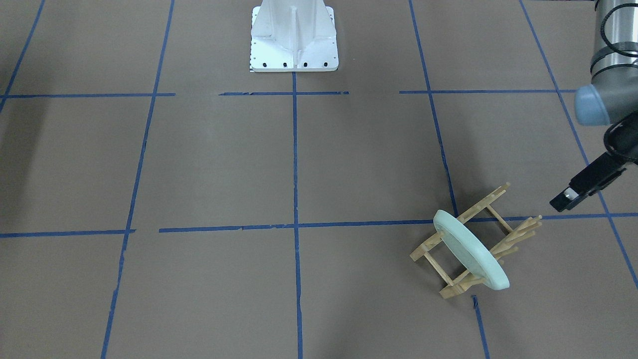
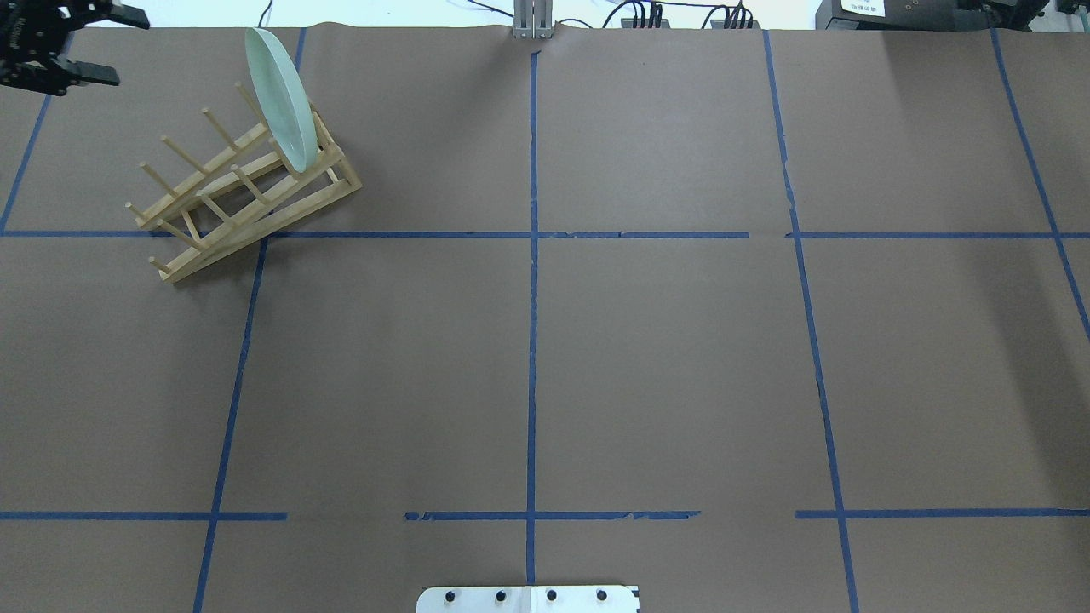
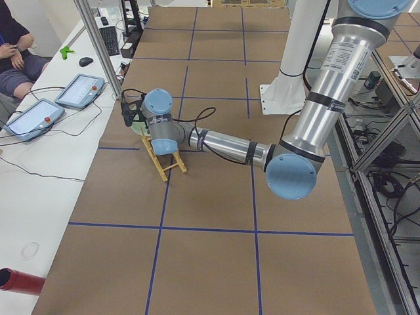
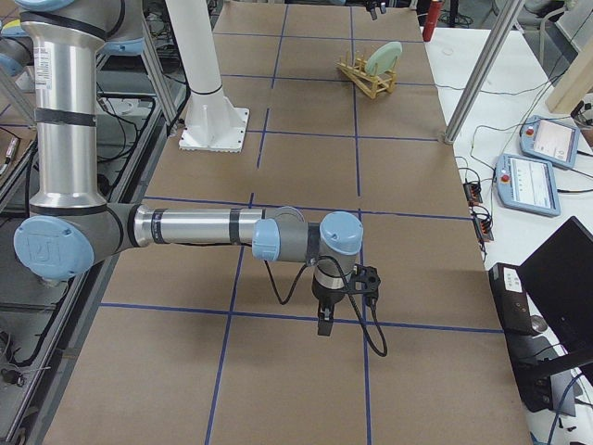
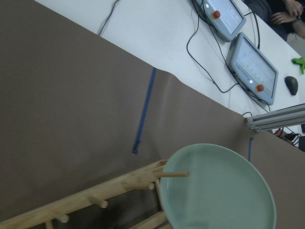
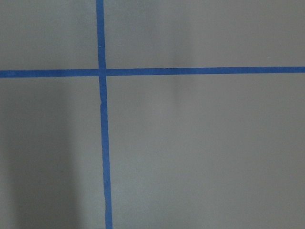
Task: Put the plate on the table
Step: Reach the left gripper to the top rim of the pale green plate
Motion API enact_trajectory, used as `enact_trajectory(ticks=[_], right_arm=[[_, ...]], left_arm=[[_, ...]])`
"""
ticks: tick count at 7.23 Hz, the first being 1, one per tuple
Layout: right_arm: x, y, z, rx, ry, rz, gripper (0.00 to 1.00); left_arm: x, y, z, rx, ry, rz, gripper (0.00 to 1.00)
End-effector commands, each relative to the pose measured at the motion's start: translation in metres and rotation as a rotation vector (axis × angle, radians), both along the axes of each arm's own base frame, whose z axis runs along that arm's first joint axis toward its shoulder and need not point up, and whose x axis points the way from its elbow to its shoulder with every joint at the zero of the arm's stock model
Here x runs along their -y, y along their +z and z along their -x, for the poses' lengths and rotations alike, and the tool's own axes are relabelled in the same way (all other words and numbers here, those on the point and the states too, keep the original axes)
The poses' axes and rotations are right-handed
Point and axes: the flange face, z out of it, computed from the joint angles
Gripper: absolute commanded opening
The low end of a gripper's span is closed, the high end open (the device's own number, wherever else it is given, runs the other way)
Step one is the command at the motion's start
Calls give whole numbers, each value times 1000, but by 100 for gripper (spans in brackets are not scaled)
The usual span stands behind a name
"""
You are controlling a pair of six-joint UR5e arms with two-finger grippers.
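Note:
Next, my left gripper closes on the middle of the plate's top rim (image 1: 476,242) (image 5: 274,212), where the rim stands up clear of the wooden peg rack.
The pale mint-green plate (image 2: 279,95) stands on edge in a slot at one end of the light wooden peg rack (image 2: 234,191) on the brown table (image 2: 664,366). It also shows in the front view (image 1: 471,252) and the left wrist view (image 5: 219,193). My left gripper (image 2: 115,47) is open and empty, raised beside the rack and apart from the plate; in the front view it (image 1: 563,199) hangs right of the rack (image 1: 451,269). My right gripper (image 4: 321,320) shows only in the exterior right view, high over bare table far from the plate; it is open and empty.
The white robot base (image 1: 294,37) stands at the table's robot side. Two teach pendants (image 5: 250,64) and cables lie on a white bench just past the table edge near the rack. An aluminium post (image 3: 98,49) stands there, and a person (image 3: 13,52) sits beyond it.

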Motion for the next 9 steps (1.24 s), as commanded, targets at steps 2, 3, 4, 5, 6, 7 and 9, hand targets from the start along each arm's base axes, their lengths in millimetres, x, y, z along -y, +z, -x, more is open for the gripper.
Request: enact_trajectory(ticks=[2,3,4,5,6,7,9], right_arm=[[0,0,0,0,1,1,100],[0,0,0,0,1,-1,100],[0,0,0,0,1,-1,100],[0,0,0,0,1,-1,100],[0,0,0,0,-1,1,100],[0,-2,0,0,-1,-4,100],[0,0,0,0,1,1,100]], left_arm=[[-5,-32,-91,-267,-149,107,100],[0,-35,-98,-268,-148,108,95],[3,-39,-102,-270,-144,106,89],[3,-36,-110,-262,-137,112,85],[5,-33,-120,-254,-127,117,81],[7,-30,-121,-248,-128,120,76],[7,-30,-121,-248,-128,121,55]])
